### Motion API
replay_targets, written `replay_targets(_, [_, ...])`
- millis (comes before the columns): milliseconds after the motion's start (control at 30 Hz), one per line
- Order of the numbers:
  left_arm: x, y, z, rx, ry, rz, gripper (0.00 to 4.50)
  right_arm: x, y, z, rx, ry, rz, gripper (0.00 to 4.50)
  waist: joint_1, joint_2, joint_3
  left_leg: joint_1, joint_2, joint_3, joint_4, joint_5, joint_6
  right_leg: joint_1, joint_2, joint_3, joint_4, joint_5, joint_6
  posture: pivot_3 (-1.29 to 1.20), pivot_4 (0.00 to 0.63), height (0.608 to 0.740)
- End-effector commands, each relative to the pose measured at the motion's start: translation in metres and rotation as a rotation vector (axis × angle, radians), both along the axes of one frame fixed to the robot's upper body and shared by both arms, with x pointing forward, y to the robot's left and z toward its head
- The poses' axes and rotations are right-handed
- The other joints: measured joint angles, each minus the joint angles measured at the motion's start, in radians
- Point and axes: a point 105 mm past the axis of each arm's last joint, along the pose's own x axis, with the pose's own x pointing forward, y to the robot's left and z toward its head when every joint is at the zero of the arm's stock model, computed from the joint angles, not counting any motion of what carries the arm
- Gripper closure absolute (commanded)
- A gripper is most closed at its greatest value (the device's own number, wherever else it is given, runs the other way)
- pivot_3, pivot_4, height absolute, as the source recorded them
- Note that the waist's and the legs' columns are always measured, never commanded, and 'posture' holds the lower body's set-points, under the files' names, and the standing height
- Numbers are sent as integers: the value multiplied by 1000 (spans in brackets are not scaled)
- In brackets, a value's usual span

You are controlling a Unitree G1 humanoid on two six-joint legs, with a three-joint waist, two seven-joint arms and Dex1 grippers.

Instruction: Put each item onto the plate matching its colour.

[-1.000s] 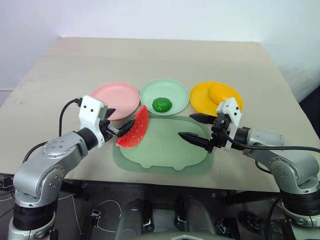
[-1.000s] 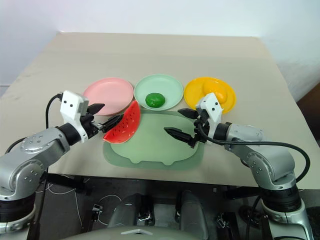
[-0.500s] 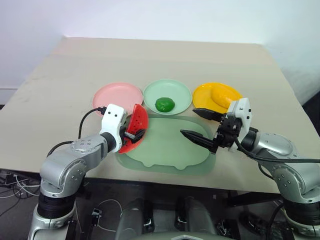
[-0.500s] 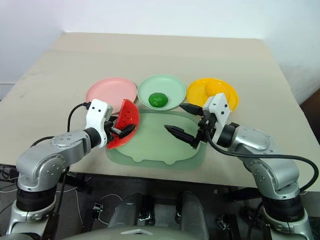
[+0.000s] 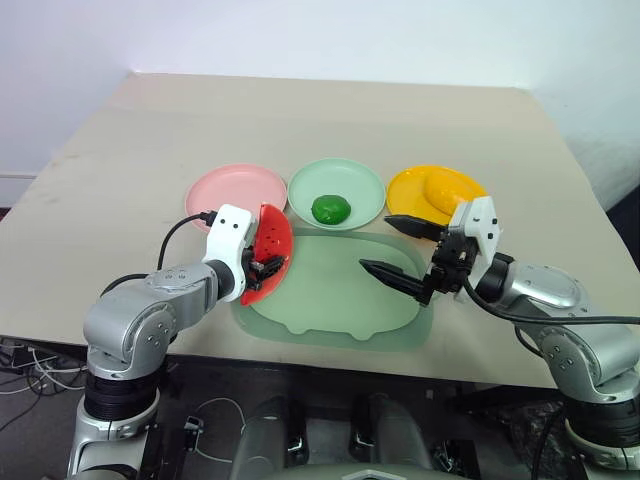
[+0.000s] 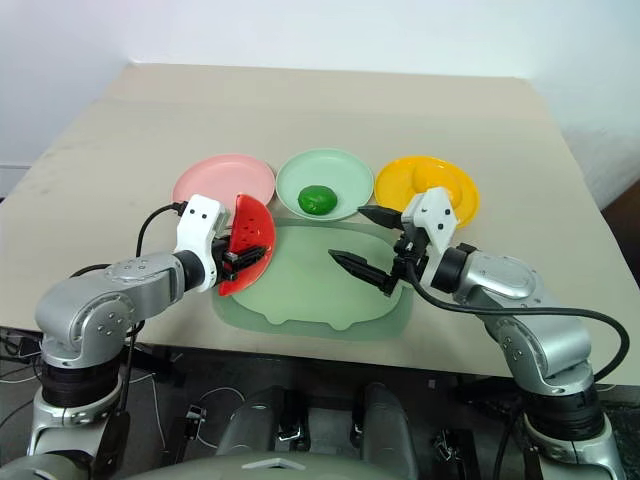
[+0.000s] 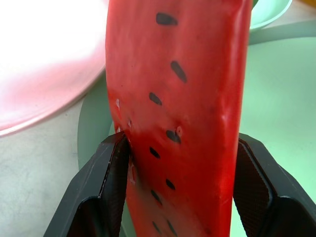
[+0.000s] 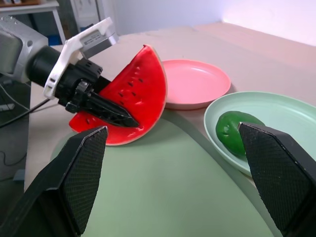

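Next, my left gripper sets the red watermelon slice down on the middle of the pink plate [image 5: 240,198].
A red watermelon slice [image 5: 272,248] with dark seeds stands on edge at the left end of the translucent green tray [image 5: 340,300]. My left gripper [image 5: 266,266] is shut on it, with a black finger [image 7: 106,187] pressed against each face. The pink plate [image 5: 230,185] lies bare just behind the slice. A glossy green fruit [image 5: 329,208] sits on the mint green plate [image 5: 358,178]. On the yellow plate [image 5: 408,190] rests a yellow fruit [image 5: 445,187]. My right gripper [image 5: 374,242] hovers open over the tray's right half, holding nothing.
The three plates stand in a row behind the tray, near the middle of a beige table [image 5: 320,110]. The table's front edge runs just below the tray. A black cable [image 5: 175,235] loops off my left wrist.
My left gripper, open beside the slice a second ago, moved in and shut on it. The right gripper stayed over the tray, still open. The camera view shifted slightly.
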Motion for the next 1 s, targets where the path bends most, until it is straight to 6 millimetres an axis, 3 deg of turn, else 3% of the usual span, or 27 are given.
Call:
replay_targets(33, [2,5,24,-2,-79,18,1986,-1,2,10,10,-43,8,0,1,0,0,0,0,0,0,0,0,0,0,0,0,0,0,0,150,696])
replay_targets(200, [9,23,62,19,-180,97,1995,-2,1,11,8,-47,12,0,0,-1,0,-1,0,0,0,0,0,0,0,0,0,0,0,0,150,696])
replay_targets(400, [37,51,87,-20,-233,227,1995,0,0,5,9,-36,16,0,0,-1,0,0,0,0,0,0,0,0,1,-1,0,0,1,0,150,696])
replay_targets(500, [60,62,83,3,-168,288,1995,2,-2,1,3,-29,11,0,2,-1,1,-1,0,-1,1,0,0,0,0,-1,0,0,1,0,150,696])
replay_targets(733, [112,73,80,2,-212,343,1995,6,-5,-2,-3,-28,-2,0,0,-1,1,-1,0,0,0,0,0,-1,0,-2,0,1,-1,0,150,696])
replay_targets(1000, [136,63,43,35,-110,315,1995,8,-6,-4,-10,-34,-15,0,-2,-1,1,-1,0,0,0,0,1,-1,0,-2,1,1,0,0,150,696])
